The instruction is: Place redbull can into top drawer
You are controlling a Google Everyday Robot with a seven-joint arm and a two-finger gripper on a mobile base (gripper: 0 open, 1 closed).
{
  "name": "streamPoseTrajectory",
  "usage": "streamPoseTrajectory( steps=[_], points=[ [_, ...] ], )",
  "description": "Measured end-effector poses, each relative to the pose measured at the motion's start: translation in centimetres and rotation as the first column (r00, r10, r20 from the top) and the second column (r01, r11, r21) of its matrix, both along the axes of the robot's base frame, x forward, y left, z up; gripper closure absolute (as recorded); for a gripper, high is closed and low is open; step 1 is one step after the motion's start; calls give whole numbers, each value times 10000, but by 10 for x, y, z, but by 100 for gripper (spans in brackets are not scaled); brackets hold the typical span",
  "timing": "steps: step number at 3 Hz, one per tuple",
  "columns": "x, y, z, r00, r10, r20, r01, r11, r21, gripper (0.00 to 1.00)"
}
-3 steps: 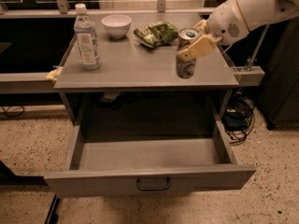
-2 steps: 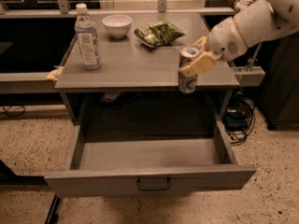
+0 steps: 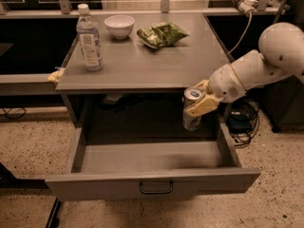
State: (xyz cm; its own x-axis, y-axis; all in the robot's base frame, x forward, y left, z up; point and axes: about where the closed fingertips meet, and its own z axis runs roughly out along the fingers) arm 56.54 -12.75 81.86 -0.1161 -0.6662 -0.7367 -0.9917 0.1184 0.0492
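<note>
Next, my gripper sets the redbull can down on the top drawer's bottom near the drawer's side (image 3: 201,151) by the cables.
The redbull can (image 3: 192,109), slim and silver-blue with a silver top, hangs upright in my gripper (image 3: 199,104), just below the table's front edge and above the right part of the top drawer. My white arm reaches in from the right; its yellowish fingers (image 3: 203,106) are shut on the can's side. The top drawer (image 3: 152,186) is pulled fully out, wide, shallow and grey, with a small dark loop handle (image 3: 156,189) at the centre of its front panel. Its inside looks empty.
On the grey table (image 3: 137,65) stand a clear white-capped water bottle (image 3: 90,39) at the left, a white bowl (image 3: 119,25) at the back and a green snack bag (image 3: 160,34). Cables (image 3: 242,120) lie on the floor at the right.
My gripper has carried the can off the table's right front, down and toward the camera, to a spot over the open drawer.
</note>
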Motion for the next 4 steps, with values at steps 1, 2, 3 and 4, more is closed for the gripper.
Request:
streamPoseTrajectory(
  steps=[1, 2, 3, 4],
  points=[
    [-1, 3, -44, 9994, 298, 163, -307, 9981, 534, 100],
    [0, 5, -45, 9991, 380, 211, -390, 9978, 528, 100],
    [0, 5, -45, 9991, 380, 211, -390, 9978, 528, 100],
    [-6, -4, -77, 9959, 743, 516, -742, 9972, -36, 100]
  ],
)
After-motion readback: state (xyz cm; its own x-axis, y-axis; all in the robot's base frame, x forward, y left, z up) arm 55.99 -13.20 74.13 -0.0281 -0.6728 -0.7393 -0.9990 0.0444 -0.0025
